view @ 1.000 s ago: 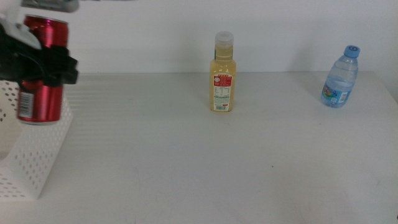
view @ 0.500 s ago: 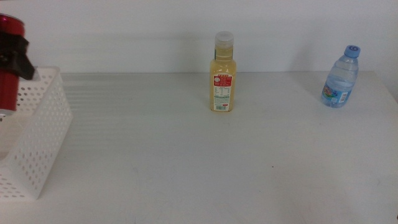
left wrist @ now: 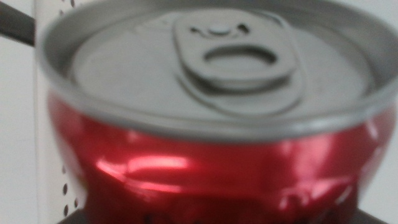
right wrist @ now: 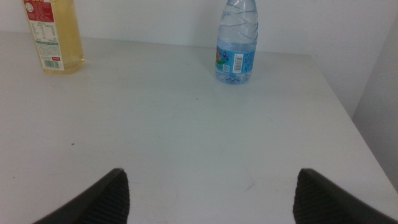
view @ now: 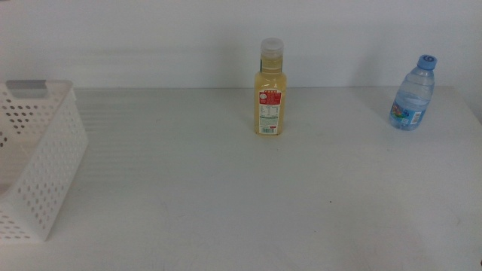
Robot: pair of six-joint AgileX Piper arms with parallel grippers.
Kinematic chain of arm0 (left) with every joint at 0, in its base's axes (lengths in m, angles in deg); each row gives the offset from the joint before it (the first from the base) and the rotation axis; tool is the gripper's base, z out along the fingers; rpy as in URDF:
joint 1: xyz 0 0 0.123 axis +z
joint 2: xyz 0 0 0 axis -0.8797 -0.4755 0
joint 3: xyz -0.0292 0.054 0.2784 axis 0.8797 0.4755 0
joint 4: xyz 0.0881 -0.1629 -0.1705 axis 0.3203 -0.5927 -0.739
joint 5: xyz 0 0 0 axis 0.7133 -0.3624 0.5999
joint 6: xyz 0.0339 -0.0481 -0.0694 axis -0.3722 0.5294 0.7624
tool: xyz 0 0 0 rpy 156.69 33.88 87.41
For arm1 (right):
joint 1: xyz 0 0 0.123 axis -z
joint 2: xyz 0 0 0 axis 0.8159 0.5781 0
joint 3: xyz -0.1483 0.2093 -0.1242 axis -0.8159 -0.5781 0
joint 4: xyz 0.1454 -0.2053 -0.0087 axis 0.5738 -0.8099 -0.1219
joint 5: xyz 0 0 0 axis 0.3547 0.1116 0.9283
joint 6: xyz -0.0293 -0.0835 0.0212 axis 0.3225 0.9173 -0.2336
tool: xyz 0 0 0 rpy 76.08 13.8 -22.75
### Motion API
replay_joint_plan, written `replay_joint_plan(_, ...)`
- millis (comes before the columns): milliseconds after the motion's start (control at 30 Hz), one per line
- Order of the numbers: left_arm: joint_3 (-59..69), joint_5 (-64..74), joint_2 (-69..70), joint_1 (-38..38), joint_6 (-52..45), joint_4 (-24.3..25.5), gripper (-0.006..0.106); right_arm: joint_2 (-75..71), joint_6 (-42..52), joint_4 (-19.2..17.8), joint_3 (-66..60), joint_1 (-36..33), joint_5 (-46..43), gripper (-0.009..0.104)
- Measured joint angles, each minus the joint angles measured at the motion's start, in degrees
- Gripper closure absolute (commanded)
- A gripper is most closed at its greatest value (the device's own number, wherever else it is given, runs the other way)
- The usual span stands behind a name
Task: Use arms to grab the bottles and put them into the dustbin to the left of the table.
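Note:
The robot's left gripper should release the red can in the white dustbin [view: 22,161], along the bin's side nearest the juice bottle.
A red can [left wrist: 211,155] with a silver top fills the left wrist view, and my left gripper [left wrist: 214,219] is shut on it, only dark jaw edges showing under the can. Beside the can is the perforated wall of the white basket [left wrist: 53,180]. In the middle view the basket [view: 45,150] stands at the table's left edge, and the left arm and can are out of that view. The yellow juice bottle [view: 269,90] stands upright at the back centre. The small water bottle [view: 412,94] stands at the back right. My right gripper [right wrist: 211,177] waits open over the table's near right part.
The white table [view: 226,196] spreads between the basket and the bottles, with a tiny dark speck [view: 329,201] right of centre. The table's right edge [right wrist: 348,118] runs close to the water bottle [right wrist: 237,43]. The juice bottle [right wrist: 55,37] shows in the right wrist view too.
The left gripper has carried the red can leftward, out of the middle view, above the basket. Both bottles have stayed in place.

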State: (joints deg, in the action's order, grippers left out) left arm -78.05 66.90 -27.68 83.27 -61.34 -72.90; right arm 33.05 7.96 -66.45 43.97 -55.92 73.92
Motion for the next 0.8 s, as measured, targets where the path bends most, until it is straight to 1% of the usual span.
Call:
replay_joint_plan(200,0.3,-0.3,-6.0,0.3,-0.2,1.3,0.105,0.0,0.0,0.0,0.0,0.0,0.0,0.025)
replay_joint_plan(533,0.4,-1.3,-15.5,0.3,0.7,1.5,0.105,0.0,0.0,0.0,0.0,0.0,0.0,0.025)
replay_joint_plan(600,0.4,-1.9,-16.8,0.3,1.5,2.2,0.105,0.0,0.0,0.0,0.0,0.0,0.0,0.025)
replay_joint_plan(700,0.4,-3.0,-18.2,0.3,2.6,2.7,0.102,0.0,0.0,0.0,0.0,0.0,0.0,0.025)
replay_joint_plan(800,0.4,-3.2,-19.4,0.3,3.1,2.8,0.096,0.0,0.0,0.0,0.0,0.0,0.0,0.025)
